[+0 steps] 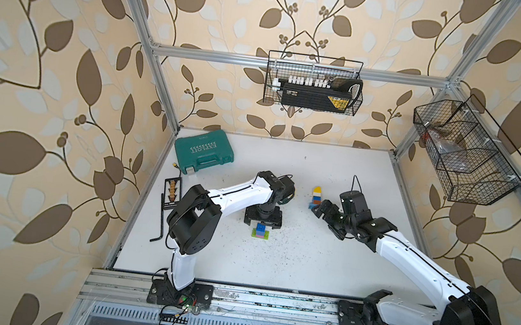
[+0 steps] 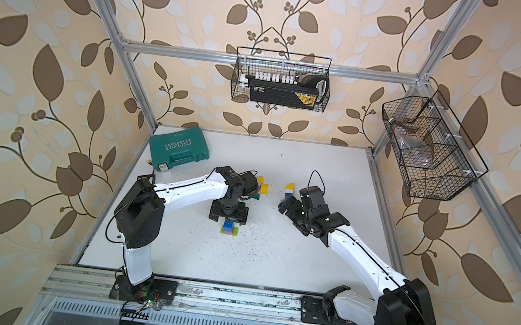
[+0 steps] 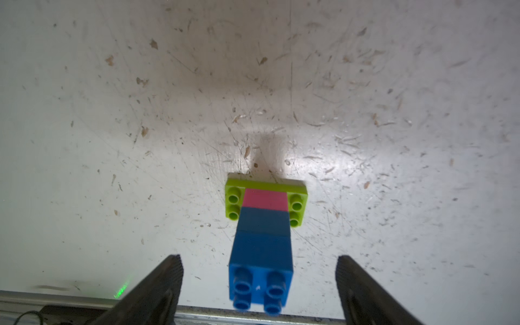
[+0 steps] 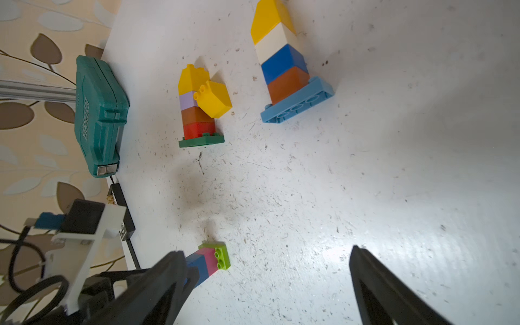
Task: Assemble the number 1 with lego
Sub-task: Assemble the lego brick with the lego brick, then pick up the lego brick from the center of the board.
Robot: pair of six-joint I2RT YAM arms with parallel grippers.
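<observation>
The robot's right gripper will next go to the loose yellow brick next to the green-based stack and close on the brick's sides (image 1: 293,195) (image 4: 214,99).
The lego is in three stacks on the white table, one upright and two lying on their sides. The nearest stack (image 1: 261,230) (image 3: 261,239) has a lime base, a pink brick and two blue bricks. My left gripper (image 1: 262,222) (image 3: 258,259) hangs right over it, open, with its fingers clear of the top blue brick on both sides. A second stack (image 1: 316,196) (image 4: 284,70) is light-blue base, brown, blue, white, then a yellow slope. My right gripper (image 1: 323,210) (image 4: 266,251) is open and empty, some way in front of it. A third stack (image 2: 261,188) (image 4: 197,109), green-based with yellow on top, is partly hidden behind the left arm.
A teal tool case (image 1: 203,152) lies at the back left corner. A black bit holder (image 1: 171,191) and a hex key (image 1: 161,218) sit along the left edge. Wire baskets (image 1: 313,82) hang on the walls. A metal rail (image 1: 270,301) runs along the front.
</observation>
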